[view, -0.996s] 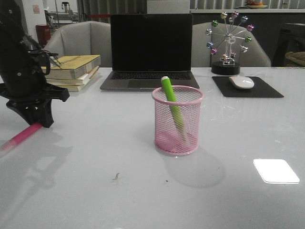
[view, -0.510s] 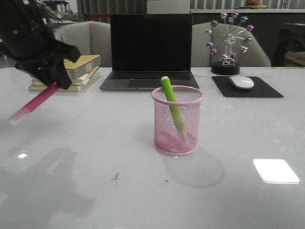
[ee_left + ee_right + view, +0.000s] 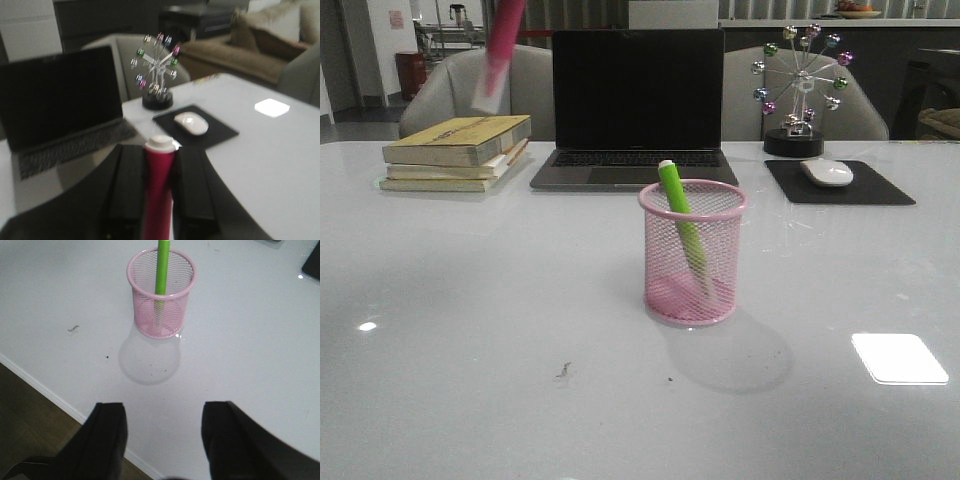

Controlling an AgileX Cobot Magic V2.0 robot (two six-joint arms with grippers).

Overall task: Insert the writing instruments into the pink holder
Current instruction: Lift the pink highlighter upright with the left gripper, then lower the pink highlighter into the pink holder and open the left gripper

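My left gripper will release the magenta marker inside the pink holder (image 3: pixel 689 230) next to the green marker.
The pink holder (image 3: pixel 692 253) stands mid-table, and the right wrist view shows the same pink holder (image 3: pixel 160 292) from above. The green marker (image 3: pixel 681 222) leans inside it. High at the front view's top left, the magenta marker (image 3: pixel 498 52) hangs blurred, pale cap down; the arm holding it is out of that frame. In the left wrist view my left gripper (image 3: pixel 159 155) is shut on the magenta marker (image 3: pixel 158 190), cap end past the fingertips. My right gripper (image 3: pixel 162 412) is open and empty, over the table's near edge, well short of the holder.
A laptop (image 3: pixel 636 105) sits behind the holder. A stack of books (image 3: pixel 459 152) lies at the back left. A mouse (image 3: pixel 827 172) on a black pad (image 3: pixel 837 184) and a ferris-wheel ornament (image 3: pixel 801 88) are at the back right. A bright light patch (image 3: pixel 899 358) shows front right.
My left arm has lifted the magenta marker from table height at the far left up and rightward, leaving the front view except for the marker. The holder and green marker have not moved.
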